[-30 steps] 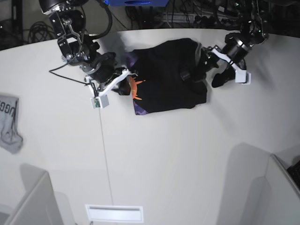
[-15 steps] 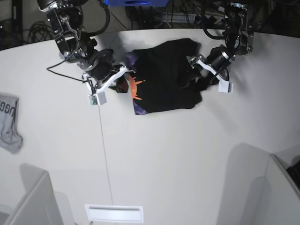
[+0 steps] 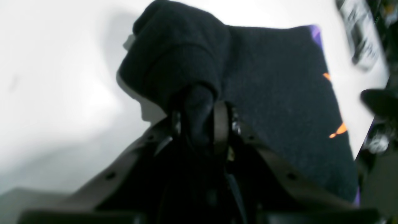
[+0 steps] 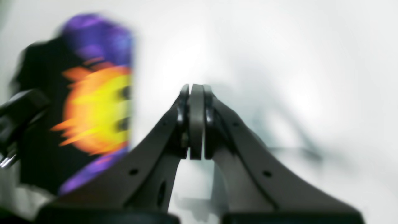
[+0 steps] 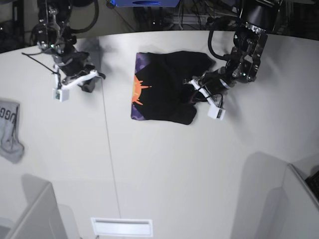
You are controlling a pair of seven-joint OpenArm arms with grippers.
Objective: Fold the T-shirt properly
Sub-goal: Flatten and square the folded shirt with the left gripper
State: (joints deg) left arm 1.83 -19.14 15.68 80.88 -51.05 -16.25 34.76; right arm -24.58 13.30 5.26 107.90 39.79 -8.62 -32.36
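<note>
Next, I release the black T-shirt's fold with my left gripper at the plain black end opposite its printed edge (image 5: 137,115) (image 3: 317,37).
The black T-shirt (image 5: 167,82) lies partly folded at the back middle of the white table (image 5: 164,164), with its orange and purple print (image 5: 136,90) showing along its left edge. My left gripper (image 5: 193,95) is at the shirt's right side. In the left wrist view it (image 3: 200,124) is shut on a bunched fold of the black cloth (image 3: 174,59). My right gripper (image 5: 92,83) is well to the left of the shirt. In the right wrist view it (image 4: 196,121) is shut and empty over bare table, with the blurred print (image 4: 96,105) off to its left.
A small grey cloth with lettering (image 5: 10,130) hangs at the table's left edge. A thin line (image 5: 110,164) runs down the table. A white slotted plate (image 5: 121,226) sits at the front edge. Grey panels stand at both front corners. Cables crowd the back.
My right gripper has let go of the shirt's left edge and moved away to the left. My left gripper has moved inward and closed on the shirt's right side. The shirt now lies flatter.
</note>
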